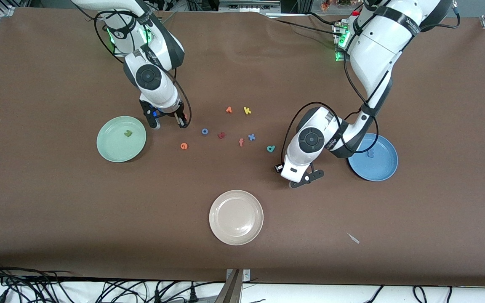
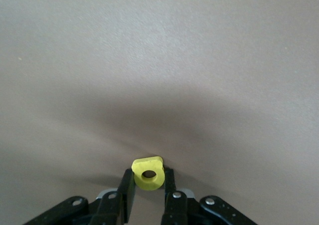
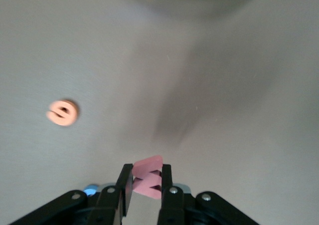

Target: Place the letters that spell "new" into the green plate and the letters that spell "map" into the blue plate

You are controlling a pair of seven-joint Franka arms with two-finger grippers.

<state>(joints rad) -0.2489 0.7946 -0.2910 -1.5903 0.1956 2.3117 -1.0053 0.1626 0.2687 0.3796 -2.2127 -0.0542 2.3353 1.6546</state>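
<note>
My left gripper is going to the middle of the blue plate. Next, I let go of the yellow "p", now low over the cloth, near the middle of the blue plate [image 1: 376, 159], beside the blue "m".
My right gripper [image 3: 147, 185] is shut on the pinkish-red "w" [image 3: 148, 181], over bare cloth between the green plate [image 1: 114, 148] and the loose letters. That plate holds the olive "n" [image 1: 128, 133]. The orange "e" [image 1: 184, 146] lies on the cloth close to this gripper [image 1: 182, 123] and also shows in the right wrist view [image 3: 63, 112]. My left gripper [image 2: 148, 186] is shut on the yellow "p" [image 2: 148, 174], low over the cloth beside the blue plate [image 1: 380, 169], which holds the blue "m" [image 1: 370, 154]. The teal "a" [image 1: 271, 148] lies by the left gripper [image 1: 311, 177].
Other letters lie mid-table: blue "o" [image 1: 204, 131], dark red letter [image 1: 221, 135], orange "f" [image 1: 241, 142], blue "x" [image 1: 251, 136], orange wedge [image 1: 228, 110], yellow "k" [image 1: 247, 110]. A beige plate [image 1: 236, 230] sits nearer the front camera. A small white scrap [image 1: 353, 238] lies nearby.
</note>
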